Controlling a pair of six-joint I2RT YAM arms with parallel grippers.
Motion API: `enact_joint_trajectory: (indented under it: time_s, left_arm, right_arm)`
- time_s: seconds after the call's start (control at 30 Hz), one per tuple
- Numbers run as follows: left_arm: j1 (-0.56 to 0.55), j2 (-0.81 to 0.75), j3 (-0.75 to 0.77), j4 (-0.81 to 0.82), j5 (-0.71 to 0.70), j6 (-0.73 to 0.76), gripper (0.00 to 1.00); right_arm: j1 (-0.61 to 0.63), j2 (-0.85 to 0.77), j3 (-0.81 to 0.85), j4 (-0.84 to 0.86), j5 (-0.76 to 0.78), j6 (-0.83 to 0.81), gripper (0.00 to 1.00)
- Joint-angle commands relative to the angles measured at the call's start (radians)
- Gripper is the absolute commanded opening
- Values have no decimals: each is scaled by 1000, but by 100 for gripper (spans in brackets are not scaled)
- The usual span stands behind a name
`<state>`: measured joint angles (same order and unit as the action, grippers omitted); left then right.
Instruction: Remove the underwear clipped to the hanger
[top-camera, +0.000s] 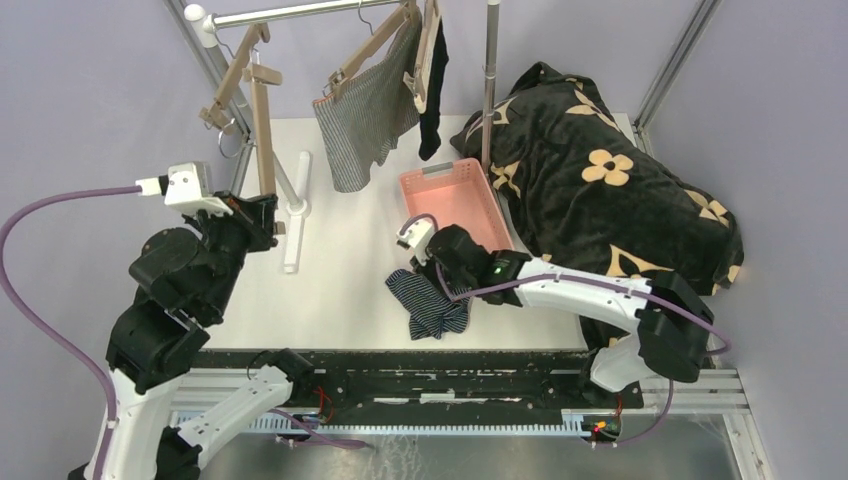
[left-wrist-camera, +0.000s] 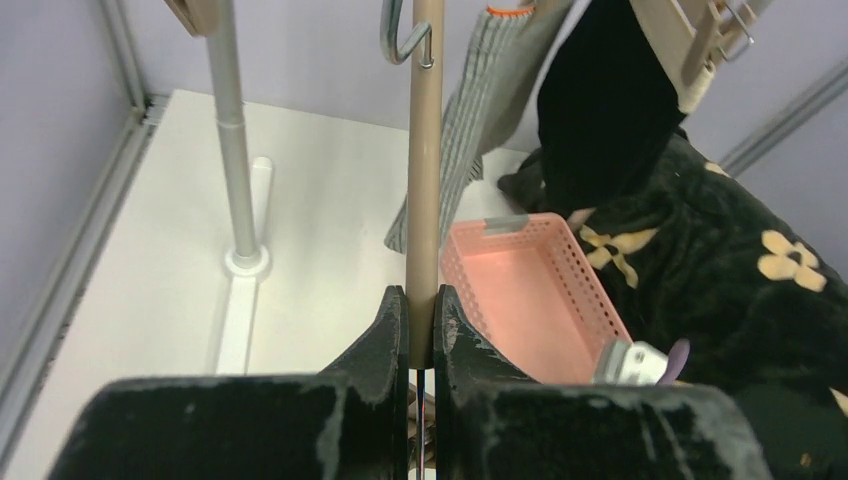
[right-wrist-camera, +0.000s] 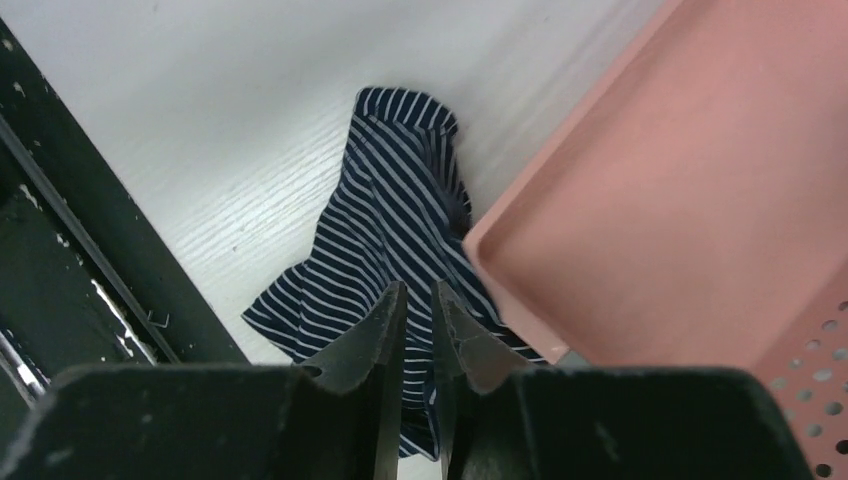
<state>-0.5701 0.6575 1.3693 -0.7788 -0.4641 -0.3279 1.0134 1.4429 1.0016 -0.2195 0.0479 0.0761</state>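
Note:
My left gripper needs to let go of the wooden hanger under the rail, in the space between the other bare hanger (top-camera: 267, 47) and the grey striped shorts.
The navy striped shorts (top-camera: 430, 305) lie crumpled on the table by the pink basket, off the hanger. My right gripper (top-camera: 434, 272) is right over them; in the right wrist view its jaws (right-wrist-camera: 418, 295) are nearly closed on a fold of the shorts (right-wrist-camera: 385, 215). My left gripper (top-camera: 268, 222) is shut on the lower end of a tilted, bare wooden hanger (top-camera: 262, 120); the left wrist view shows the bar (left-wrist-camera: 424, 200) pinched between the fingers (left-wrist-camera: 422, 300). The grey striped shorts (top-camera: 365, 120) and the black shorts (top-camera: 432, 95) hang clipped to other hangers on the rail.
A pink basket (top-camera: 455, 195) stands mid-table, against the right gripper's side (right-wrist-camera: 680, 180). A big black blanket with tan flowers (top-camera: 600, 190) fills the back right. The rack's rail (top-camera: 300, 12), upright post (top-camera: 490, 80) and white foot (top-camera: 297, 215) stand at the back.

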Motion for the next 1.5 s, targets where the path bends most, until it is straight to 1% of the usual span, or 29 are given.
enact_joint_trajectory:
  time_s: [0.0,0.1,0.2,0.27,0.37,0.4,0.5,0.57,0.67,0.77,0.87,0.93,1.03,1.13,1.2,1.33,1.47]
  left_arm:
    - [-3,72,123,-29,-135,64,3]
    - [-3,116,169,-46,-174,81,3]
    - [-2,139,193,-49,-207,92,3]
    - [-2,156,209,-55,-220,97,3]
    - [-2,182,225,-66,-251,97,3]
    - [-2,189,226,-66,-257,95,3]
    - [-2,213,235,-59,-257,95,3]
    - [-2,231,249,-58,-242,99,3]
    - [-2,251,269,-58,-202,103,3]
    - [-2,262,275,-59,-212,107,3]
    - [-2,279,281,-76,-221,113,3]
    - [-2,304,303,-109,-221,117,3]
    - [-2,359,367,-195,-222,109,3]
    - [-2,410,418,-254,-190,111,3]
    - [-3,449,459,-301,-172,115,3]
    - [0,546,566,-404,-218,107,3]
    - [4,602,633,-407,-224,134,3]
  right_arm:
    - [101,69,72,-60,174,28,22]
    - [152,82,71,-86,233,54,21]
    - [190,53,29,-90,270,92,23]
    - [199,22,-11,-92,279,119,29]
    - [199,-4,-58,-93,291,150,46]
    - [200,-1,-64,-96,293,155,49]
    - [200,35,-60,-101,329,183,52]
    - [199,73,-56,-97,353,199,55]
    - [200,151,-35,-110,335,220,55]
    - [200,196,-37,-84,286,242,53]
    - [199,236,-28,-76,280,256,45]
    - [200,262,-17,-83,287,259,32]
    - [200,298,15,-113,339,283,1]
    - [200,319,45,-141,362,274,0]
    - [201,296,48,-142,363,269,0]
    - [206,169,42,-134,353,253,0]
    - [211,29,46,-146,336,244,1]
